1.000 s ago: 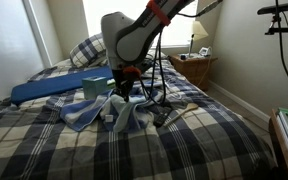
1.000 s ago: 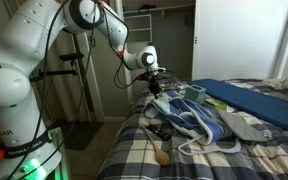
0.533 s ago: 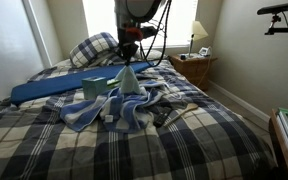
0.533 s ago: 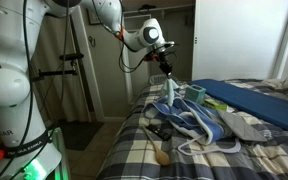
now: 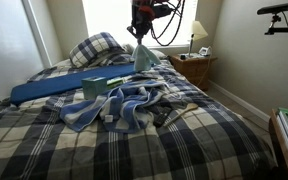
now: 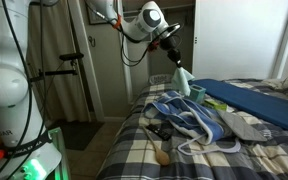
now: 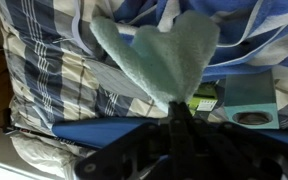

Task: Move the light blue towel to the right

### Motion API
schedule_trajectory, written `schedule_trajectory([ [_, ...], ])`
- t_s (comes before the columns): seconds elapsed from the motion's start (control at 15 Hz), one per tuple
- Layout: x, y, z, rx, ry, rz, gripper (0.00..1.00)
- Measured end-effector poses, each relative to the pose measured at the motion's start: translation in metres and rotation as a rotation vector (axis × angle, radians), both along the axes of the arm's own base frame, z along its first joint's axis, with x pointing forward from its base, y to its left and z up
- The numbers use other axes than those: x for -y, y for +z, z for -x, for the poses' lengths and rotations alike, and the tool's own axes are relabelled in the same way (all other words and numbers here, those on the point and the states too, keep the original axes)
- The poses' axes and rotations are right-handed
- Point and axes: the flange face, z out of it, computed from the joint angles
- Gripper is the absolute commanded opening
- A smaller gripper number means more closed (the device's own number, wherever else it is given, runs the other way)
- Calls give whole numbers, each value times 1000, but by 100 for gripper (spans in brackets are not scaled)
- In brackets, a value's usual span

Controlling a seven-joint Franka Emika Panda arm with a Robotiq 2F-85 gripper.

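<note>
My gripper is holding the light blue towel high above the bed. I should let go of it on the plaid cover (image 5: 194, 90) along the bed's edge, just before the nightstand.
My gripper (image 5: 141, 32) is shut on the light blue towel (image 5: 142, 57) and holds it high above the bed, so it hangs free. It also shows in an exterior view, where the gripper (image 6: 174, 57) has the towel (image 6: 183, 80) dangling over the far part of the bed. In the wrist view the towel (image 7: 164, 55) spreads out from the closed fingers of the gripper (image 7: 176, 108). Below it lies a heap of blue-and-white striped cloth (image 5: 114, 108).
The bed has a plaid cover (image 5: 184, 140). A long blue mat (image 5: 54, 87) lies across it with a teal box (image 5: 92, 87) beside. A pillow (image 5: 94, 50) lies at the head. A nightstand with a lamp (image 5: 196, 62) stands beyond. A camera on a horizontal arm is by the bed.
My gripper has risen from the cloth heap with the light blue towel in it, lifting it clear of the bed and shifting it rightward in the view that shows the window.
</note>
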Motion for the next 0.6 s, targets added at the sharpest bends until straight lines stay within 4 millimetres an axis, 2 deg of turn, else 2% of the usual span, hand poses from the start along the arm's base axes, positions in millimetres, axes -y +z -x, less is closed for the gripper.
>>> schedule_trajectory([
  [0.47, -5, -4, -1, -6, 8, -2, 0],
  [0.6, 3, -9, 1, -27, -25, 9, 0],
])
